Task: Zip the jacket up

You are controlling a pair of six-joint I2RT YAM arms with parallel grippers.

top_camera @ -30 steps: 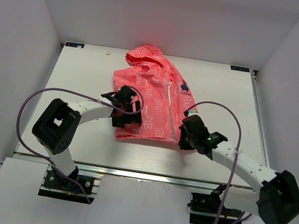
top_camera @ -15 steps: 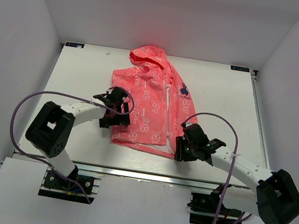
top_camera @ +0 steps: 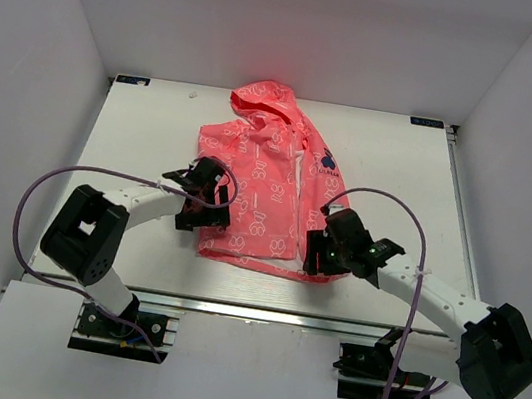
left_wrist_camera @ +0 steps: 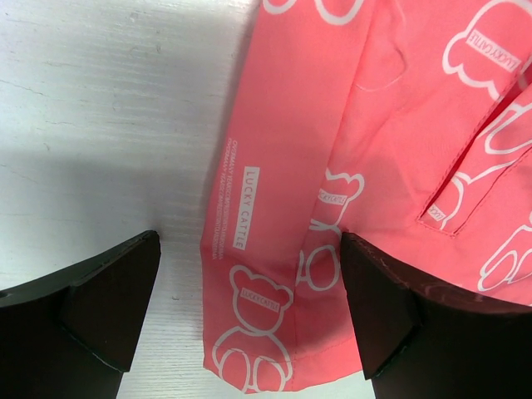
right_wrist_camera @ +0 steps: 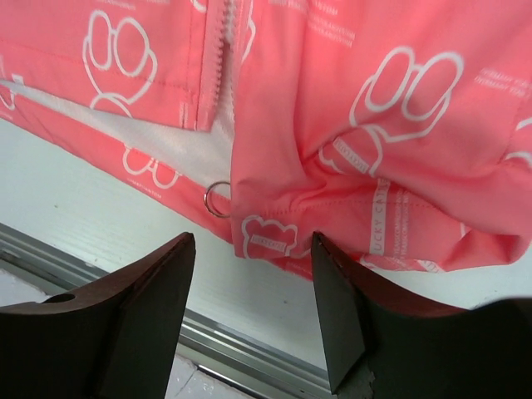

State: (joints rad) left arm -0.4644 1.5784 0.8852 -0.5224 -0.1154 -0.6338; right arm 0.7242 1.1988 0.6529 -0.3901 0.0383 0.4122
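The front edge of the jacket curls under next to the metal ring and hides its zipper teeth, so next my right gripper pinches its bottom corner [right_wrist_camera: 252,239] and pulls it straight.
The coral-pink jacket [top_camera: 266,184] lies flat on the white table, hood at the far end and hem toward the arms. Its front zipper [top_camera: 298,189] runs down the middle. In the right wrist view the zipper teeth [right_wrist_camera: 223,50] part near the hem, showing white lining, and a metal ring [right_wrist_camera: 218,199] hangs at the hem. My right gripper [top_camera: 317,258] [right_wrist_camera: 252,241] stands open just off the hem's right corner, holding nothing. My left gripper [top_camera: 208,213] [left_wrist_camera: 248,241] is wide open over the jacket's left lower edge [left_wrist_camera: 249,349], with the fabric lying between its fingers.
The table's near edge with its aluminium rail [top_camera: 258,312] [right_wrist_camera: 249,349] lies just below the hem. White walls enclose the table on three sides. A purple cable loops off each arm [top_camera: 45,185] [top_camera: 414,223].
The right gripper has opened and let go of the hem. The jacket slid toward the near edge and straightened. The left gripper shifted slightly left, staying open.
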